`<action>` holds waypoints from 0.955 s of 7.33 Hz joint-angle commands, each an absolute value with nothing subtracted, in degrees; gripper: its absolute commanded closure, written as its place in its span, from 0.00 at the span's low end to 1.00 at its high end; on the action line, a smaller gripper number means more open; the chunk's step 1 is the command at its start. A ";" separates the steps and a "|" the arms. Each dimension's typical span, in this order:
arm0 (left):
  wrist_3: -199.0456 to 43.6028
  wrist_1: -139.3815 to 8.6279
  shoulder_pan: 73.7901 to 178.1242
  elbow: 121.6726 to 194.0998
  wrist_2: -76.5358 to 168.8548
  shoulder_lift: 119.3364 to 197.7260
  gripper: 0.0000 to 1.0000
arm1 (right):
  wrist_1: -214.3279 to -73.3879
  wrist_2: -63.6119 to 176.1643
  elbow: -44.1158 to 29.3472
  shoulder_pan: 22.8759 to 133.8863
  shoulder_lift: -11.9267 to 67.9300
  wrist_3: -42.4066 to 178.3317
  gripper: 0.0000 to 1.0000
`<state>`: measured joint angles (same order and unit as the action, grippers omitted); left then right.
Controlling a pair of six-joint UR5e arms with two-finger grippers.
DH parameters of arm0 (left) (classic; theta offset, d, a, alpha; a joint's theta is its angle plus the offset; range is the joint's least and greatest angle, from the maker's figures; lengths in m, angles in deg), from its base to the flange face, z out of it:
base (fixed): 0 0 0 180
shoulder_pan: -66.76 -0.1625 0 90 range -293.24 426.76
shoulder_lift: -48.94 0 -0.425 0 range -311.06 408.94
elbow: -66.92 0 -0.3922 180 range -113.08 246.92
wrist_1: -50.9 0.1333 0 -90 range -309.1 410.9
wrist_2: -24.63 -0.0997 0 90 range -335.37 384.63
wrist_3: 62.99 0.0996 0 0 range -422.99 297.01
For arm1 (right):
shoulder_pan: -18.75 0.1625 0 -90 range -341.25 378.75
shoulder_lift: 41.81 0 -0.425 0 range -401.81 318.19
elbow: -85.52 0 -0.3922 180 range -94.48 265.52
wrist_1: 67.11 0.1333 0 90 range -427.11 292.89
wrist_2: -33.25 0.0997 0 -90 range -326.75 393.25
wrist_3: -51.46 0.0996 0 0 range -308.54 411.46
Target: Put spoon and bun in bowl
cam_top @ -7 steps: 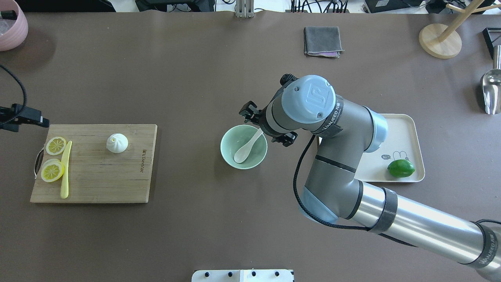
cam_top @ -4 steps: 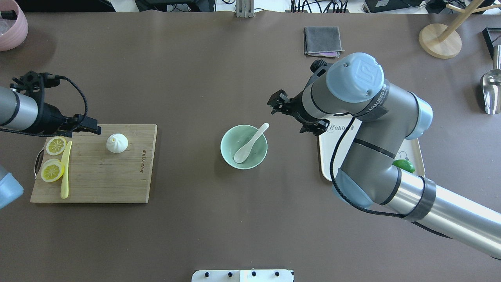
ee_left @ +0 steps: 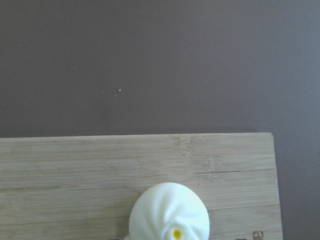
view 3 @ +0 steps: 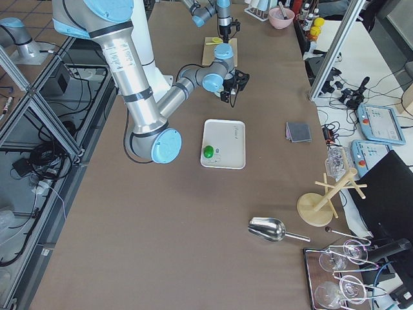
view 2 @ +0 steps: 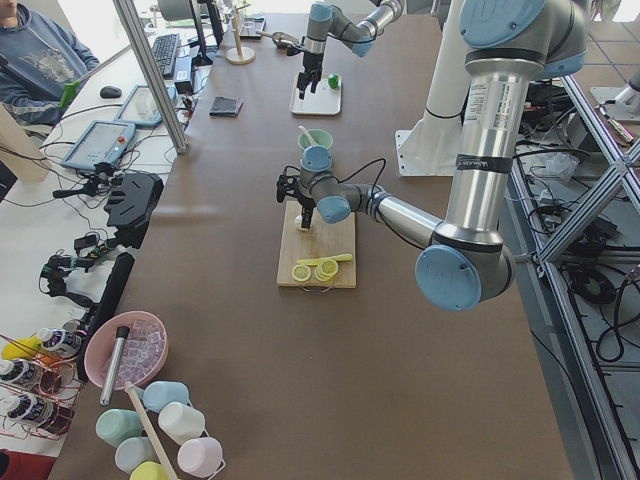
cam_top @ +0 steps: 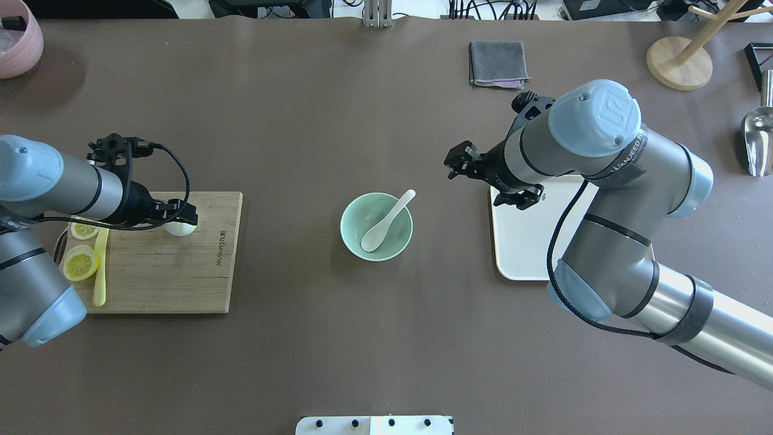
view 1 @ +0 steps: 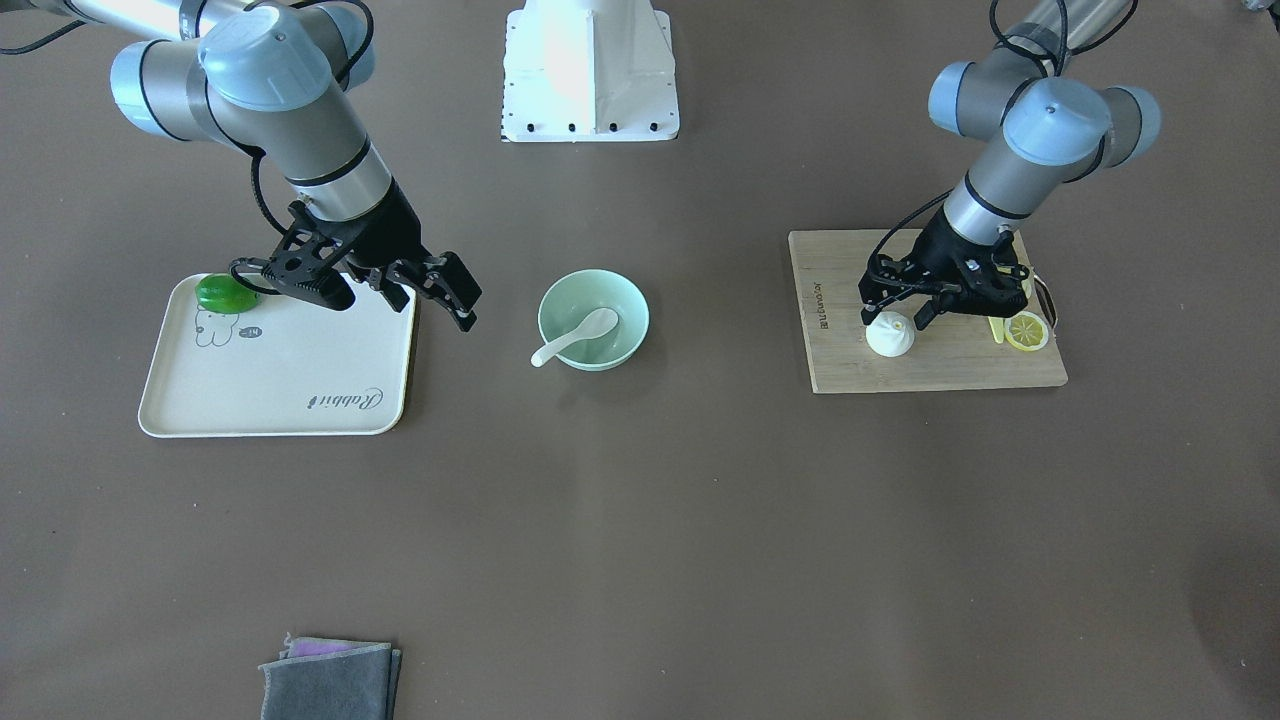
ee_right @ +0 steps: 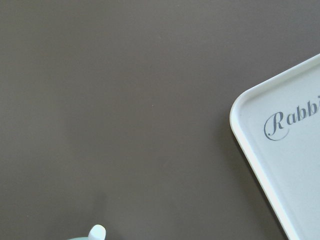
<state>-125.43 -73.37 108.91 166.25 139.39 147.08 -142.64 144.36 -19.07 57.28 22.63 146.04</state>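
Note:
The white bun will go from my left gripper into the mint-green bowl, on the spoon's round end (view 1: 606,323).
The white spoon (cam_top: 386,221) lies in the mint-green bowl (cam_top: 348,234) at mid-table, its handle resting on the rim; both also show in the front view, the spoon (view 1: 573,338) and the bowl (view 1: 627,297). The white bun (view 1: 889,335) sits on the wooden cutting board (cam_top: 181,278). It fills the bottom of the left wrist view (ee_left: 170,214). My left gripper (view 1: 895,318) is open just over the bun, which it half hides in the overhead view (cam_top: 181,229). My right gripper (cam_top: 490,179) is open and empty, to the right of the bowl by the tray corner.
Lemon slices (cam_top: 81,264) and a yellow knife (cam_top: 100,284) lie on the board's left side. A white tray (cam_top: 519,241) with a green lime (view 1: 222,294) lies right of the bowl. A grey cloth (cam_top: 497,62), a wooden stand (cam_top: 679,60), a metal scoop (cam_top: 758,139) and a pink bowl (cam_top: 18,42) lie at the edges.
My right gripper has drawn back to the right, away from the bowl, with the spoon left inside it. My left arm has come in over the board to the bun.

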 commanded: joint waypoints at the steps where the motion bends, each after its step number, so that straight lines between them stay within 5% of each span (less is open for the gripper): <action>1: -125.57 -73.46 108.77 165.97 138.62 147.81 1.00 | -142.61 145.05 -19.86 57.68 23.67 145.94 0.00; 7: -141.09 -67.75 103.52 166.15 138.36 170.28 1.00 | -142.61 152.52 -24.95 67.08 36.04 133.84 0.00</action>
<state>-135.94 -68.20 105.69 166.24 138.73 164.92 -142.64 152.03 -24.22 65.53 33.42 137.00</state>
